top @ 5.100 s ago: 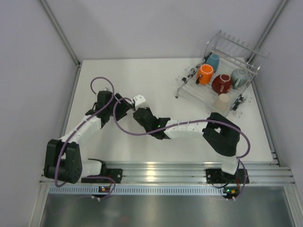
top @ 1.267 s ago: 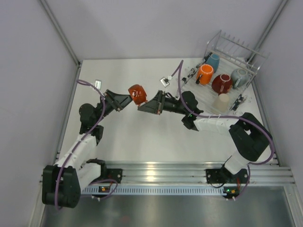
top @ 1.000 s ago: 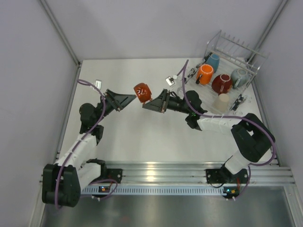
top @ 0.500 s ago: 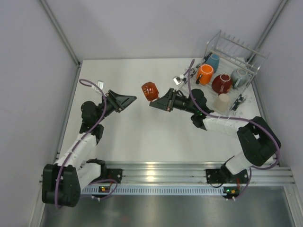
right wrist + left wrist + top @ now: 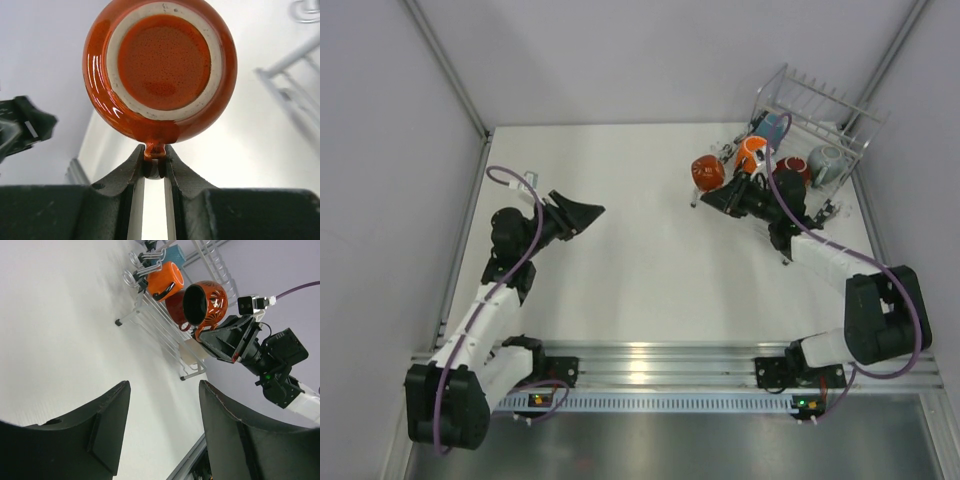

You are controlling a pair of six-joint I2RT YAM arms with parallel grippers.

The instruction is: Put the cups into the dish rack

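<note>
Next, my right gripper lets go of the dark-and-orange mug in the dish rack's empty corner (image 5: 735, 187) beside the orange cup.
My right gripper (image 5: 723, 189) is shut on the handle of the dark-and-orange mug (image 5: 707, 172) and holds it in the air just left of the dish rack (image 5: 817, 104). The right wrist view shows the mug's base (image 5: 162, 55) above the pinched handle (image 5: 155, 150). The orange cup (image 5: 752, 155), light blue cup (image 5: 772, 128), red mug (image 5: 792, 172) and grey mug (image 5: 826, 163) sit in the rack. The beige tumbler (image 5: 192, 352) shows only in the left wrist view. My left gripper (image 5: 585, 212) is open and empty over the table's left part.
The rack stands at the table's back right corner, close to the right wall. Metal binder clips (image 5: 135, 275) hang on the rack's near end. A purple cable (image 5: 790, 205) loops over my right arm.
My right gripper has carried the dark-and-orange mug from mid-table right and back to the rack's left end. My left gripper has stayed open and hardly moved.
</note>
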